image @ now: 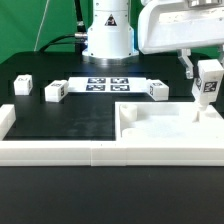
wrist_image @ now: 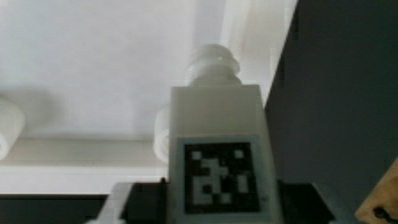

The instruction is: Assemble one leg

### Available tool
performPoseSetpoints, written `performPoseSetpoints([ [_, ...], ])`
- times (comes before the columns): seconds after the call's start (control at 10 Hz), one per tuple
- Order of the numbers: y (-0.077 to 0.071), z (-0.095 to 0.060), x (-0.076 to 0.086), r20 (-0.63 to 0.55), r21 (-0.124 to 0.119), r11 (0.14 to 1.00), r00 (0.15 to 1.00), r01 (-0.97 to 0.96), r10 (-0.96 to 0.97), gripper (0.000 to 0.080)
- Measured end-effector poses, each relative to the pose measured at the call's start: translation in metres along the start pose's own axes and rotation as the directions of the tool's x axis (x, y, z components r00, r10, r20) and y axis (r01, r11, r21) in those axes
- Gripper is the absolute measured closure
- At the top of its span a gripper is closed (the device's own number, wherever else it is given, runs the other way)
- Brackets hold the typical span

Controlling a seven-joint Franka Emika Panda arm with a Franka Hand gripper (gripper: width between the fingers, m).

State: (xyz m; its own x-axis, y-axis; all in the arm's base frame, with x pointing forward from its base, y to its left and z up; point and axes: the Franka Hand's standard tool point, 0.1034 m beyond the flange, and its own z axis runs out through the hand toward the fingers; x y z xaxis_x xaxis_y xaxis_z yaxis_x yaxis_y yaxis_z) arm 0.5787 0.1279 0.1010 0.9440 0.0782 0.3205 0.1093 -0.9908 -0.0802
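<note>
Next, my gripper lets go of the leg standing upright in the white tray's near corner (image: 208, 131) (wrist_image: 176, 128), tucked inside the tray's front side.
My gripper (image: 207, 82) is shut on a leg (image: 208, 83), a small white block with a black-and-white tag. It holds the leg upright above the far right part of the large white tray-like part (image: 160, 125). In the wrist view the held leg (wrist_image: 217, 140) fills the middle, its threaded tip (wrist_image: 214, 62) pointing down at the tray's white surface (wrist_image: 89, 60). Dark fingers (wrist_image: 151, 205) press both its sides. Three more legs lie on the black table: one at the exterior view's left (image: 22, 85), one beside it (image: 54, 92), one near the tray (image: 157, 90).
The marker board (image: 106, 83) lies flat at the back middle, in front of the arm's white base (image: 107, 35). A white raised wall (image: 60, 152) runs across the table, with black tabletop in front of it too. Black tabletop (image: 70, 115) lies between wall and legs.
</note>
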Motion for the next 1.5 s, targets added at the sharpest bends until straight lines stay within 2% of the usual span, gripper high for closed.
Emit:
performPoseSetpoints([
  [0.1,0.000,-0.001,0.005,-0.046,0.000,1.000,0.999,0.001,-0.001,0.0509],
  [0.2,0.001,-0.003,0.009,-0.159,-0.001,1.000,0.987,0.002,-0.003,0.0509],
  [0.3,0.002,-0.001,0.003,-0.203,-0.003,1.000,0.979,0.006,-0.006,0.0509],
  [0.4,0.005,0.000,0.005,-0.191,-0.011,1.000,0.981,0.027,-0.029,0.0509],
  [0.7,0.017,0.004,0.031,-0.197,-0.027,0.999,0.979,0.047,-0.052,0.0509],
  [0.9,0.022,0.007,0.050,-0.194,-0.029,0.999,0.980,0.043,-0.048,0.0509],
  [1.0,0.022,0.011,0.054,-0.196,-0.028,0.999,0.980,0.043,-0.047,0.0509],
  [1.3,0.014,0.027,0.045,-0.195,-0.024,0.999,0.979,0.049,-0.052,0.0509],
  [1.5,0.015,0.031,0.043,-0.210,-0.026,0.999,0.977,0.041,-0.045,0.0509],
])
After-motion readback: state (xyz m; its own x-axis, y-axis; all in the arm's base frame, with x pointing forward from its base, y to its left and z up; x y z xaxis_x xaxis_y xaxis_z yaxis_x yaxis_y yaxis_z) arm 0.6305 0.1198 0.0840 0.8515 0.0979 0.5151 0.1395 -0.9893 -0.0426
